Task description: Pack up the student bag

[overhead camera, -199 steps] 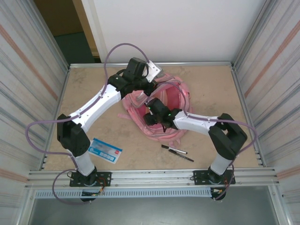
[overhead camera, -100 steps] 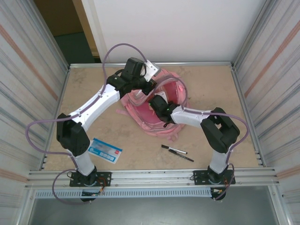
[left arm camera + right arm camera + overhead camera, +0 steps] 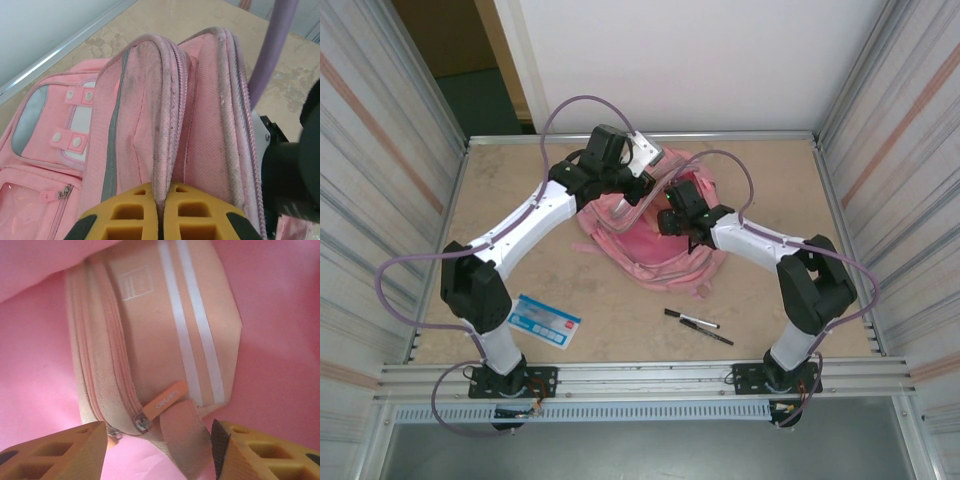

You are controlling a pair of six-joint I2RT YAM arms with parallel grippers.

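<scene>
The robot's left gripper will let go of the student bag's zipper edge, now held at the bag's far rim, over the student bag's pink opening (image 3: 654, 217).
The student bag (image 3: 665, 255) is a large pink backpack lying mid-table with its mouth held up. My left gripper (image 3: 642, 182) is at the bag's far rim. In the left wrist view that gripper (image 3: 161, 194) is shut on the zipped rim of the student bag (image 3: 150, 100). My right gripper (image 3: 669, 222) reaches into the bag's mouth. In the right wrist view it (image 3: 159, 442) stands open inside the pink lining (image 3: 280, 340). A peach pencil pouch (image 3: 150, 330) with white stripes lies just ahead, its strap end between the fingers, touching neither.
A blue and white plastic packet (image 3: 544, 321) lies at the front left. A black pen and a white pen with a black cap (image 3: 692, 321) lie at the front right of the bag. Metal walls close in both sides, and the back rail runs just behind the bag.
My right arm has swung back and to the right, rising slightly, and its jaws have narrowed slightly. The bag's front has slumped. The left gripper has kept its hold.
</scene>
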